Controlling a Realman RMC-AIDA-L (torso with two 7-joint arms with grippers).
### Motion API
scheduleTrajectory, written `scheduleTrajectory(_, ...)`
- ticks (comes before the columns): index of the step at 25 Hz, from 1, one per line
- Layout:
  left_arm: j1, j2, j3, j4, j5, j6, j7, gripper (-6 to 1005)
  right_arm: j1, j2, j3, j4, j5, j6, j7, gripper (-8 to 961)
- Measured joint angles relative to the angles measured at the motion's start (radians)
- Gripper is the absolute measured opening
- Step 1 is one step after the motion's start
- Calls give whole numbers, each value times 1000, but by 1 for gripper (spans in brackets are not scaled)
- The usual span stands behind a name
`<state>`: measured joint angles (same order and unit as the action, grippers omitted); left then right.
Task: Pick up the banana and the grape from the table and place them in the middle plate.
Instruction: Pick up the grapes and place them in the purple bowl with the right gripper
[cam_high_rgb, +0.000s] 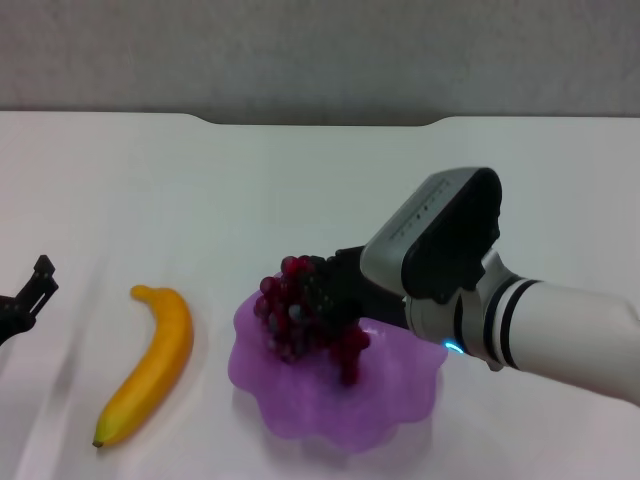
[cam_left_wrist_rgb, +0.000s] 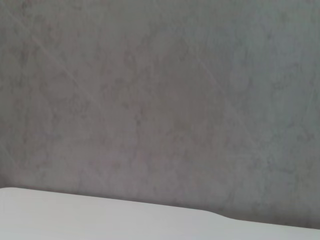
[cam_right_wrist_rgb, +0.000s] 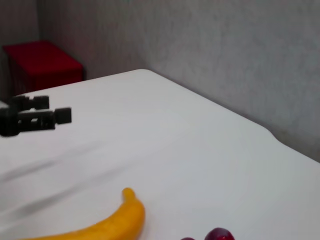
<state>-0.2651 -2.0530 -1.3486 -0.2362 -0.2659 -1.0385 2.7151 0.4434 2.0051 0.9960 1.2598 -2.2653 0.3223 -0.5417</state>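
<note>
My right gripper needs to let go of the grape on the center of the purple scalloped middle plate (cam_high_rgb: 343, 354).
The grape (cam_high_rgb: 300, 312), a dark red-purple bunch, hangs over the left part of the purple scalloped middle plate (cam_high_rgb: 400, 392). My right gripper (cam_high_rgb: 338, 285) is shut on the bunch from the right, its fingers mostly hidden by the grapes. A few grapes (cam_right_wrist_rgb: 220, 234) show in the right wrist view. The banana (cam_high_rgb: 150, 365) lies on the white table (cam_high_rgb: 300, 190) just left of the plate, apart from it; it also shows in the right wrist view (cam_right_wrist_rgb: 107, 226). My left gripper (cam_high_rgb: 35, 288) is parked at the far left, open and empty, and also shows in the right wrist view (cam_right_wrist_rgb: 37, 115).
A red box (cam_right_wrist_rgb: 42, 65) stands beyond the table's left side near the grey wall. The table's far edge has a notch (cam_high_rgb: 320, 122). The left wrist view shows only the wall and the table's edge (cam_left_wrist_rgb: 100, 215).
</note>
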Motion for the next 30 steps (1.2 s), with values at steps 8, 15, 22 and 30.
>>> scheduleTrajectory(8,-6,1,4,2,-1,3,0,907,0,0,-39,-60,0,-63,-1,139)
scheduleTrajectory(15,-8,1,2,2,-1,4,0,906,2,0,-71,-134,1,-140,-2,137)
scheduleTrajectory(22,-8,1,4,0,-1,2,0,907,8,0,-97,-155,-5,-189,-3,256)
scheduleTrajectory(30,-6,1,8,0,-1,2,-6,906,-2,-2,-127,-105,-5,-240,-4,499)
